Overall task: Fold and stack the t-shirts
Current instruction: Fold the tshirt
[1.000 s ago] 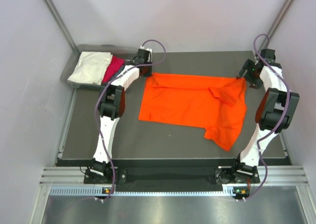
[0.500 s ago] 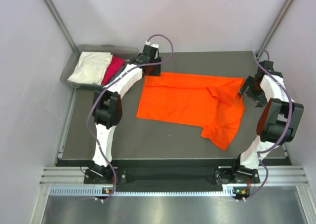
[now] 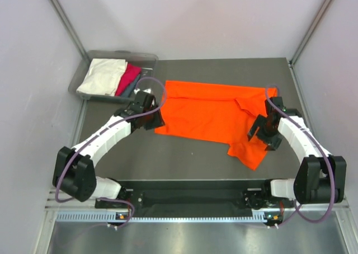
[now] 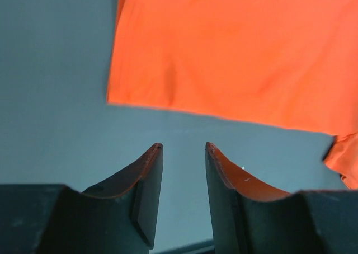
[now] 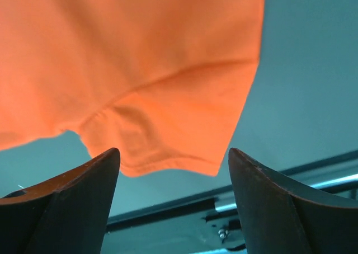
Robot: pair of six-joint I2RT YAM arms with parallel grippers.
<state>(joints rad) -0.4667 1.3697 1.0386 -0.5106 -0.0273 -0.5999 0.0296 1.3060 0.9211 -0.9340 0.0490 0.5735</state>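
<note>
The robot's left gripper needs to close on the near corner (image 3: 157, 132) (image 4: 111, 101) of the orange t-shirt, at the t-shirt's end closest to the grey bin.
A bright orange t-shirt (image 3: 212, 111) lies partly folded on the dark table, its far side folded over, one sleeve trailing toward the near right. My left gripper (image 3: 153, 120) hovers just off the shirt's near left corner. In the left wrist view the left gripper (image 4: 183, 147) stands open with only bare table between its fingers, and the orange t-shirt (image 4: 235, 58) lies ahead. My right gripper (image 3: 259, 135) hangs over the trailing sleeve. In the right wrist view the right gripper (image 5: 173, 151) is wide open and empty above the orange t-shirt's sleeve hem (image 5: 168, 136).
A grey plastic bin (image 3: 79, 90) stands at the far left corner. It holds a cream-white shirt (image 3: 102, 75), a magenta-pink one (image 3: 128, 76) and a teal-grey one (image 3: 132, 89). The table's front edge and metal rail (image 5: 313, 184) lie just beyond the sleeve.
Both arms have swung from the shirt's far corners to its near side. The left gripper has opened and let go of the far left corner. The shirt has settled flat.
</note>
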